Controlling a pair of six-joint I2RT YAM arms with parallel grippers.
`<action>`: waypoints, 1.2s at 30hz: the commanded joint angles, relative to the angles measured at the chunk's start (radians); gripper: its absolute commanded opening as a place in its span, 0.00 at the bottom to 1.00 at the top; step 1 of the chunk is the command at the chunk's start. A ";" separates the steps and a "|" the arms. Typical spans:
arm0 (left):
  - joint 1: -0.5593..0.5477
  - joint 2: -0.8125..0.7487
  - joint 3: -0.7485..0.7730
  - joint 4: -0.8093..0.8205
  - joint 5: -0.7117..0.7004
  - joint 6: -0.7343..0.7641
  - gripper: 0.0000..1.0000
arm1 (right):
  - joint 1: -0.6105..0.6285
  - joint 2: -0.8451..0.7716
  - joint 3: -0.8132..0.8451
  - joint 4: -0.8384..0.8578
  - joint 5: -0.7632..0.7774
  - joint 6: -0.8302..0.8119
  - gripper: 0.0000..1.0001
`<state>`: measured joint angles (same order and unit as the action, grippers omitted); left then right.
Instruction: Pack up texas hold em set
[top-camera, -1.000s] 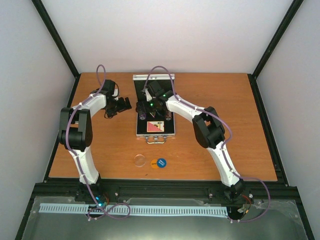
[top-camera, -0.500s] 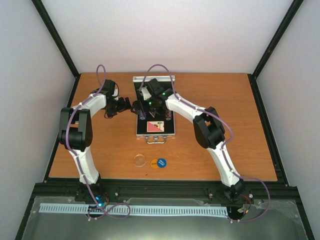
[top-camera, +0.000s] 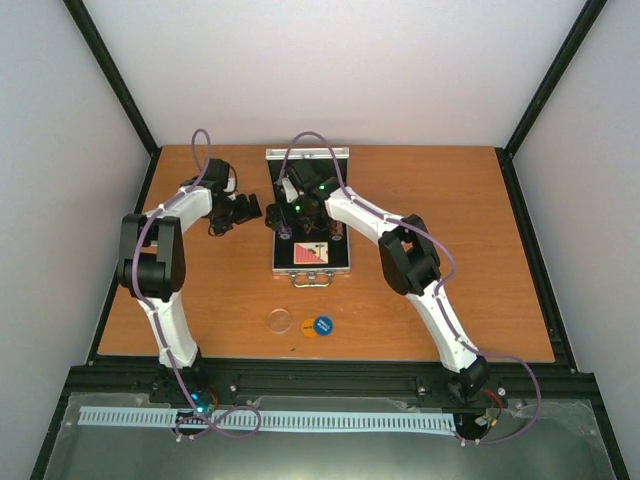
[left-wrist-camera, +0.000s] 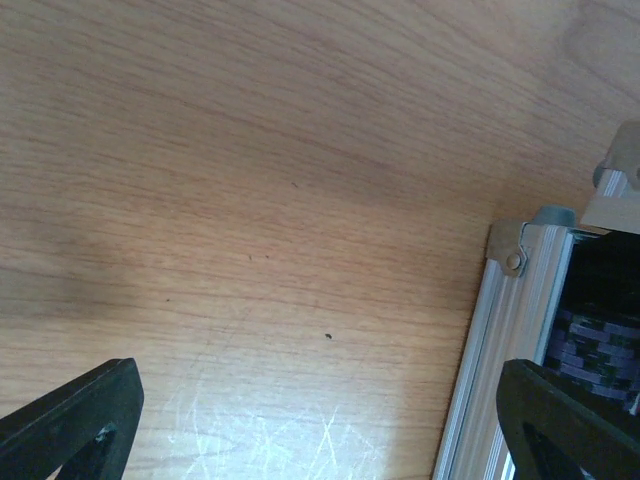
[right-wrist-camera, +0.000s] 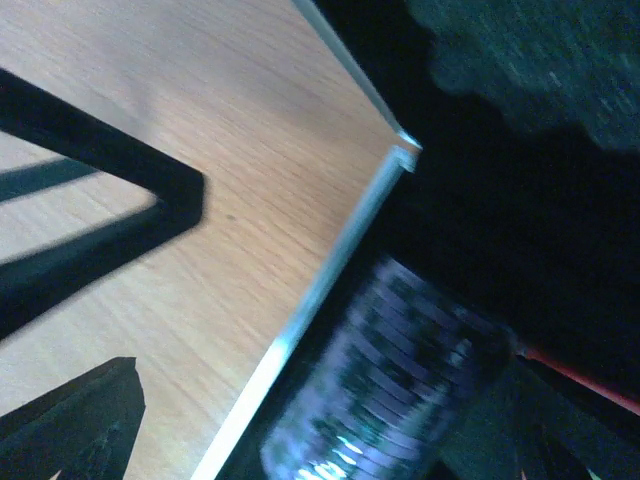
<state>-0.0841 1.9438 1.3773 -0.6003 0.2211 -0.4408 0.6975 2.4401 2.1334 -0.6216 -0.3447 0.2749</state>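
Note:
Next, I close my right gripper on the clear disc's outer edge (top-camera: 279, 321), beside the orange disc.
The silver case (top-camera: 276, 248) lies open mid-table, its lid (top-camera: 308, 155) up at the back and its handle (top-camera: 311, 280) at the front. A red card deck (top-camera: 310, 255) lies in its near part. My right gripper (top-camera: 290, 212) hangs over the case's left side, open. In the right wrist view (right-wrist-camera: 320, 440) its fingers straddle the case wall (right-wrist-camera: 330, 270) and a blurred purple chip stack (right-wrist-camera: 390, 390). My left gripper (top-camera: 250, 210) is open and empty beside the case's left rim (left-wrist-camera: 495, 350). Clear (top-camera: 280, 321), orange (top-camera: 308, 326) and blue (top-camera: 323, 325) discs lie on the table in front.
The wooden table (top-camera: 450, 260) is ringed by a black frame and white walls. My left gripper's black finger (right-wrist-camera: 110, 190) shows close to the right gripper, just outside the case wall. More purple chips (left-wrist-camera: 600, 340) sit inside the rim.
My right gripper has shifted a little left and back over the case's left side, and its elbow has swung left. The left arm has barely moved.

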 joint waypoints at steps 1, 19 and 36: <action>-0.002 0.018 0.033 -0.014 0.006 0.017 1.00 | 0.001 0.026 -0.032 -0.091 0.187 -0.009 1.00; -0.002 0.022 0.042 -0.014 0.009 0.013 1.00 | -0.006 -0.075 -0.053 -0.086 0.136 -0.084 1.00; -0.002 0.041 0.131 -0.038 0.018 -0.002 1.00 | 0.074 -0.256 -0.213 -0.286 0.285 -0.171 1.00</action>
<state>-0.0860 1.9575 1.4372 -0.6128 0.2283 -0.4408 0.7597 2.2486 1.9781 -0.8272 -0.1333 0.1349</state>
